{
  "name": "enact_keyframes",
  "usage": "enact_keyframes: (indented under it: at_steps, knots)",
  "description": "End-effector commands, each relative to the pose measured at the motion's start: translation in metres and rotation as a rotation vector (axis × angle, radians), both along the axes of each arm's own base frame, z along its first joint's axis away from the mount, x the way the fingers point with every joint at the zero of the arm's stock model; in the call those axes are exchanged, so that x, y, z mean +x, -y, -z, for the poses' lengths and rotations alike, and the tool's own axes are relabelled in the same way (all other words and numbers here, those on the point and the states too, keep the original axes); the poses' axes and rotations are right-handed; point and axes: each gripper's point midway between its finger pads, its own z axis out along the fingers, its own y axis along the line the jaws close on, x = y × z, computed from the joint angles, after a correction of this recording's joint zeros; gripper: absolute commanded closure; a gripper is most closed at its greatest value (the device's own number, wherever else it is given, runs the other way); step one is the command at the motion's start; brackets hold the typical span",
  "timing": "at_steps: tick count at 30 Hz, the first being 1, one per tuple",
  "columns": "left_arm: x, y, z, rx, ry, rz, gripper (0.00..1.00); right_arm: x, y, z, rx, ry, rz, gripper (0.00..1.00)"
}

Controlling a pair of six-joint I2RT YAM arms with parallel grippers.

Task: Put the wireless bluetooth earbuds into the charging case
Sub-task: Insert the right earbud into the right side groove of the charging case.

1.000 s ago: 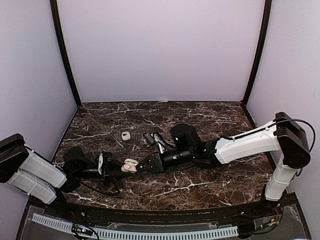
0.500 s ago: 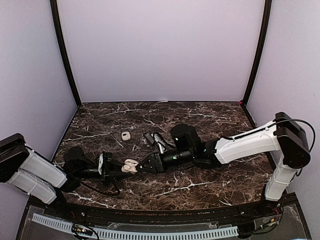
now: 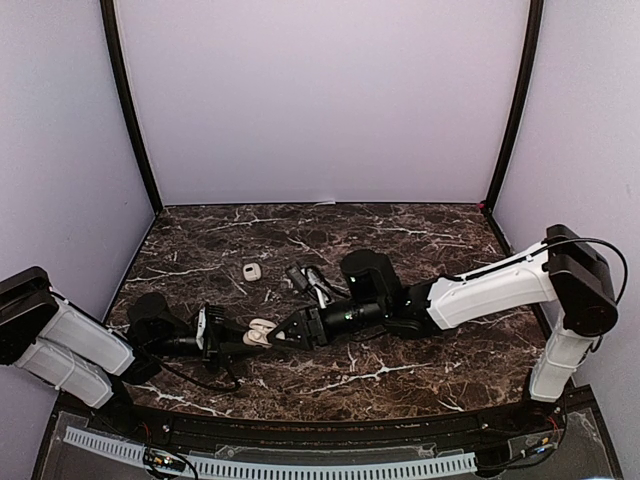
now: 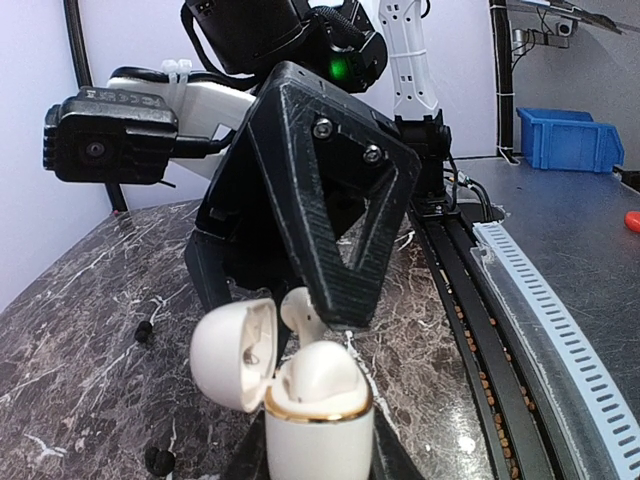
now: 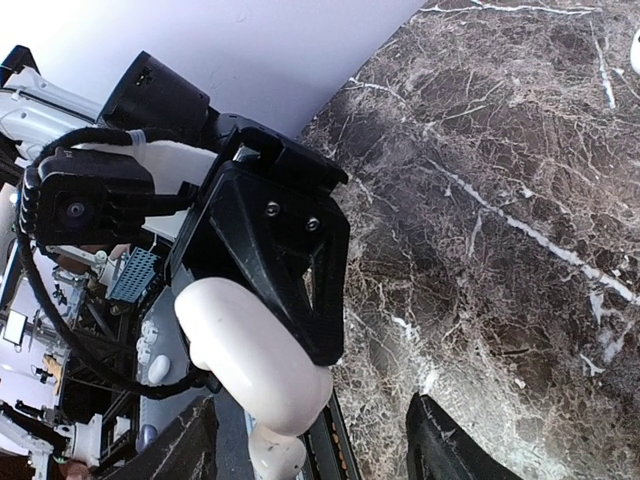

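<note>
The earbud sticks out crooked past the back of the lid. My right gripper should back away, turn over and take the earbud from the charging case's open side (image 4: pixel 318 388).
The charging case (image 4: pixel 318 430) is cream with a gold rim, and its lid (image 4: pixel 232 352) hangs open to the left. My left gripper (image 4: pixel 318 468) is shut on its body. One white earbud (image 4: pixel 322 375) sits in the near slot. A second white earbud (image 4: pixel 298 308) pokes up at the far side, partly behind the black fingers (image 4: pixel 330 220) of my right gripper. In the top view the case (image 3: pixel 260 332) lies between the left gripper (image 3: pixel 238 338) and the right gripper (image 3: pixel 284 335). The right gripper (image 5: pixel 312 425) stands open, its fingers either side of the case (image 5: pixel 255 355) and not touching it.
A small white case (image 3: pixel 251 271) lies further back on the marble table (image 3: pixel 420 360). Two tiny black earbuds (image 4: pixel 145 330) (image 4: pixel 158 458) rest on the table left of the held case. The table's front rail (image 4: pixel 540 300) runs along the right.
My right gripper has opened and its fingers have spread away from the case, leaving the earbud at the case. The left gripper and case have stayed put.
</note>
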Motion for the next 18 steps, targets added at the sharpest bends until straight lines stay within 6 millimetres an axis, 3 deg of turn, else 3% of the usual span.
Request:
enact_keyframes:
  at_steps: [1, 5, 12, 18]
  knots:
    - [-0.001, 0.003, -0.013, -0.037, 0.035, 0.023, 0.92, -0.003, 0.002, -0.022, 0.087, 0.047, -0.026, 0.34]
    - [-0.001, 0.003, -0.014, -0.038, 0.035, 0.023, 0.92, -0.009, 0.010, -0.035, 0.129, 0.080, -0.039, 0.25]
    - [-0.003, 0.003, -0.015, -0.043, 0.039, 0.024, 0.92, -0.004, 0.029, -0.038, 0.159, 0.050, 0.000, 0.28]
    - [-0.004, 0.003, -0.015, -0.043, 0.037, 0.034, 0.92, -0.001, 0.032, -0.030, 0.137, 0.035, 0.019, 0.55]
